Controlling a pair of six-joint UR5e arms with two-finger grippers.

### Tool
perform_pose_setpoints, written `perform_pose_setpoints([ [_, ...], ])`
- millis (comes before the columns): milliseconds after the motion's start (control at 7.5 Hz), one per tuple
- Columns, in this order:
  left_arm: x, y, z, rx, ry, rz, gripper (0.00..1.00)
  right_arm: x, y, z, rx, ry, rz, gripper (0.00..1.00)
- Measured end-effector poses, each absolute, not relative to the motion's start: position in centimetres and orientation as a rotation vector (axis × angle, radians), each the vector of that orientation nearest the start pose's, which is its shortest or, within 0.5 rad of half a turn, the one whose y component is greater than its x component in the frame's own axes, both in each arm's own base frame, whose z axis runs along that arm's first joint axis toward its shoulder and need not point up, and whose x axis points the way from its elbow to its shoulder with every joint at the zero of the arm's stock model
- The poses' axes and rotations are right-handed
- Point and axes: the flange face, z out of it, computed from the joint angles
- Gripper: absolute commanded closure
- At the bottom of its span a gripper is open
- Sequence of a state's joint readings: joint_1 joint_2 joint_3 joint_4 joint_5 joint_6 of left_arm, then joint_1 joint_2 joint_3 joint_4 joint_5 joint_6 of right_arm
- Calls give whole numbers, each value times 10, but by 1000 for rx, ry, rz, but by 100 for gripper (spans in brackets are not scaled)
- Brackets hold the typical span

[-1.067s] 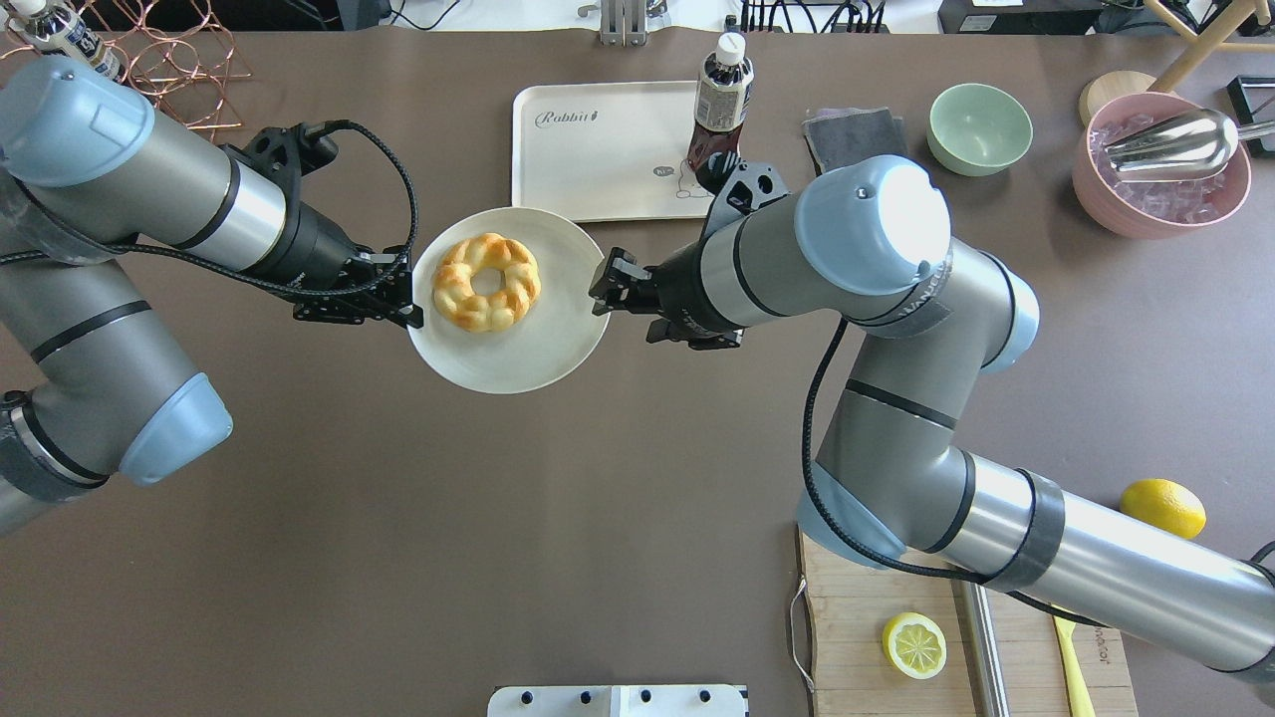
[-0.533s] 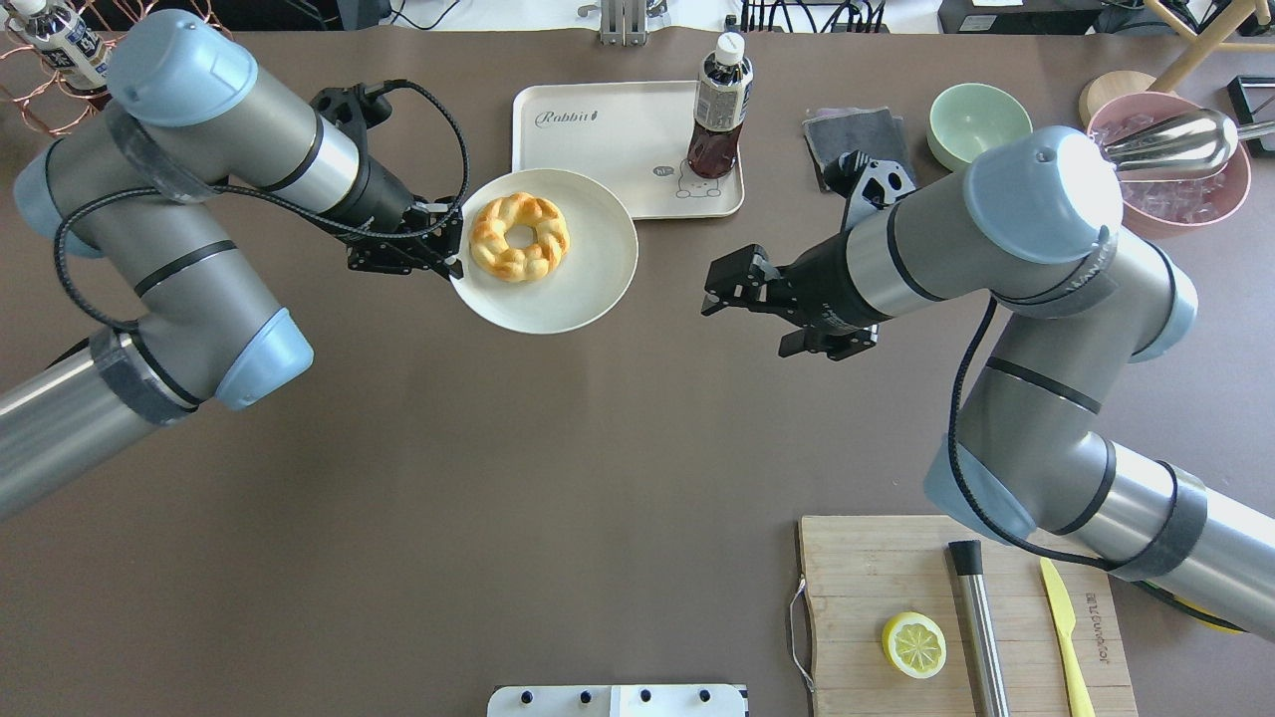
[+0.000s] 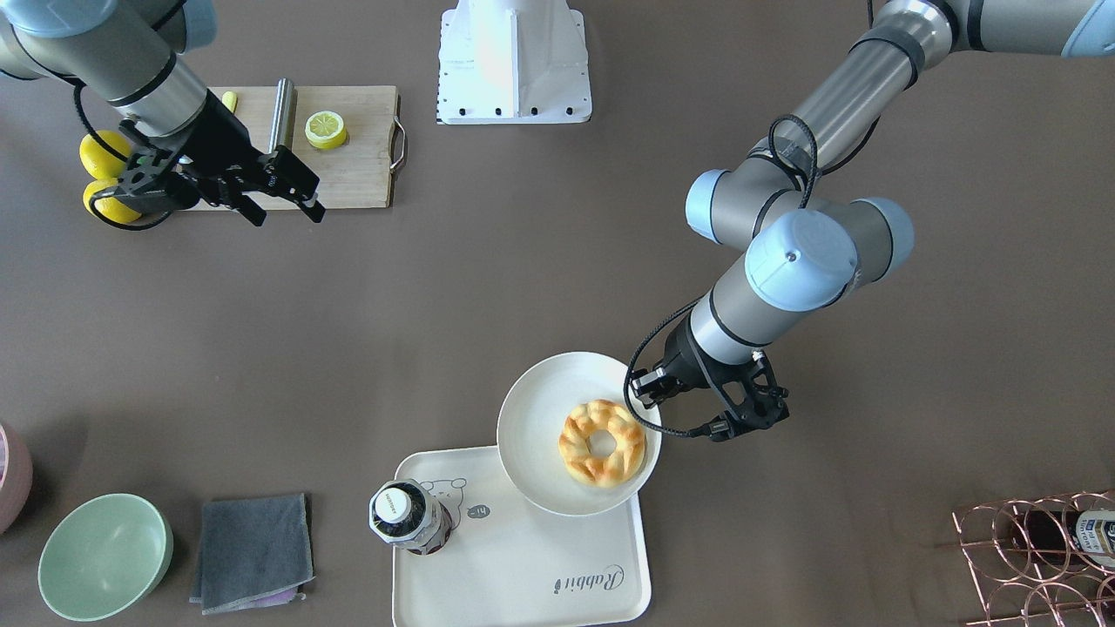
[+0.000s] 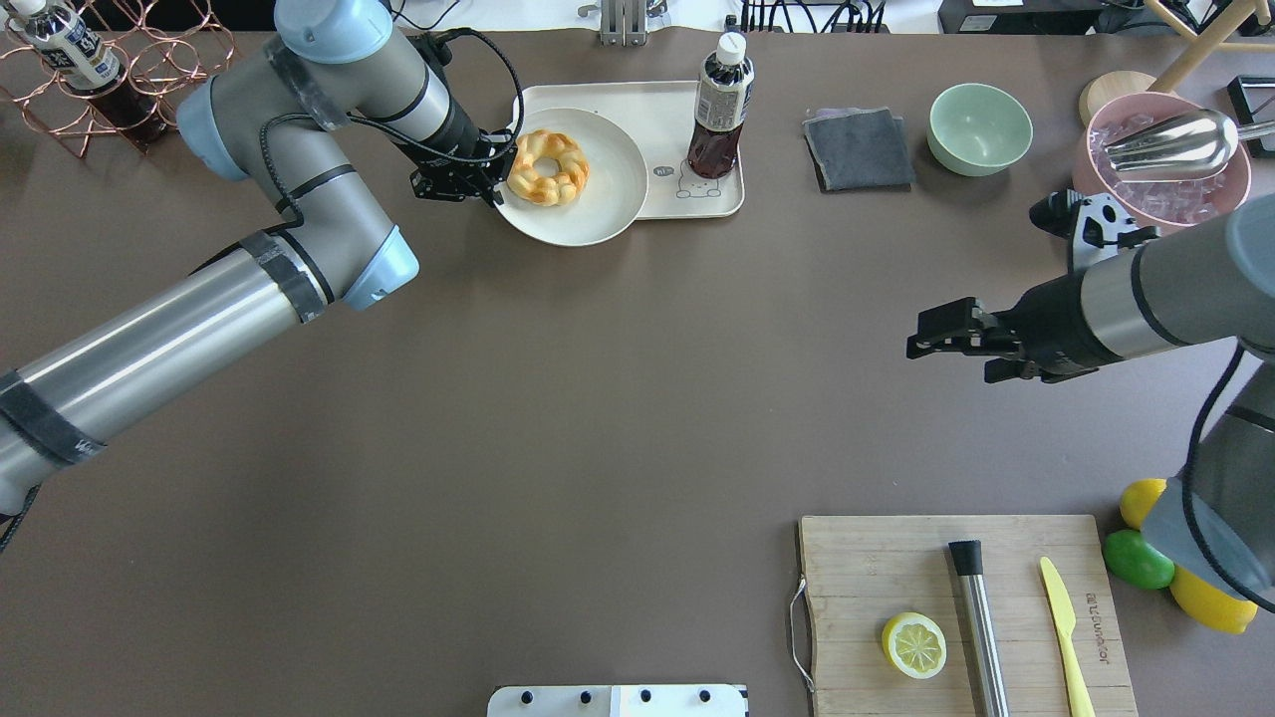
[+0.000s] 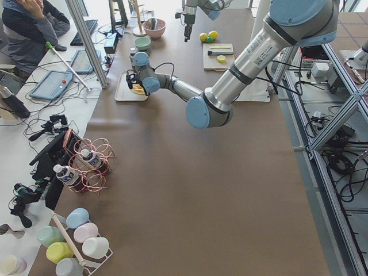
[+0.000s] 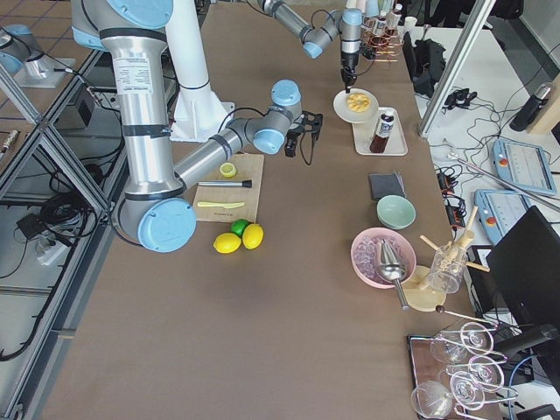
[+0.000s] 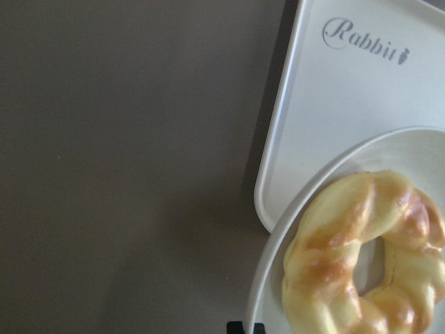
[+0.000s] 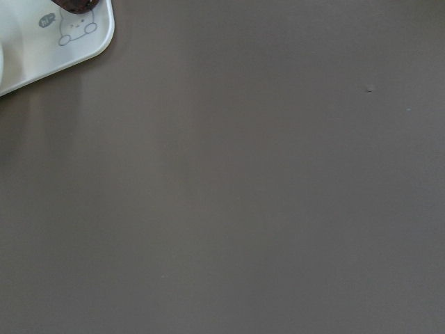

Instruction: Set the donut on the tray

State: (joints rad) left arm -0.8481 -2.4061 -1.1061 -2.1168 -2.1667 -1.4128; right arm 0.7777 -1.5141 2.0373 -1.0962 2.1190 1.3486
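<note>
Next, my left gripper puts the plate with the donut, now partly over the tray's near corner, down on the cream tray (image 3: 558, 527) (image 7: 405, 117) next to the dark drink bottle.
The golden-brown twisted donut (image 4: 547, 167) lies on a round off-white plate (image 4: 608, 199). My left gripper (image 4: 494, 189) is shut on the plate's left rim and holds it partly over the near left corner of the cream "Rabbit" tray (image 4: 647, 100). The front view shows the donut (image 3: 603, 442), the plate (image 3: 540, 409), the tray (image 3: 523, 566) and my left gripper (image 3: 649, 394). The left wrist view shows the donut (image 7: 348, 257) on the plate (image 7: 327, 181), overlapping the tray (image 7: 334, 104). My right gripper (image 4: 921, 337) is open and empty, far right over bare table.
A dark drink bottle (image 4: 719, 110) stands on the tray's right part. A grey cloth (image 4: 859, 147), a green bowl (image 4: 980, 127) and a pink ice bowl (image 4: 1160, 164) lie back right. A cutting board (image 4: 867, 597) with a lemon half (image 4: 914, 644) lies front right. A copper rack (image 4: 149, 60) stands back left.
My left arm has carried the plate with the donut back and to the right, over the tray's corner. My right gripper has drawn away from the plate's rim, far to the right.
</note>
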Motion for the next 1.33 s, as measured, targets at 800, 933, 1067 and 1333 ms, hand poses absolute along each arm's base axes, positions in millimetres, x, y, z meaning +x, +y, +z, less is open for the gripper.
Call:
perform_pose_setpoints([
  [800,522,-713,282,-22,1031,-482,100,-170,-344,479,61,-1090,111,0],
  [933,527,-711,283,-15,1036,-484,37,-163,-345,490,63,-1086,98,0],
  [1067,533,-708,283,-3,1038,-483,6,-156,-346,497,65,-1088,95,0],
  [1333,538,-705,281,17,1050,-472,3,-149,-346,510,69,-1097,95,0],
])
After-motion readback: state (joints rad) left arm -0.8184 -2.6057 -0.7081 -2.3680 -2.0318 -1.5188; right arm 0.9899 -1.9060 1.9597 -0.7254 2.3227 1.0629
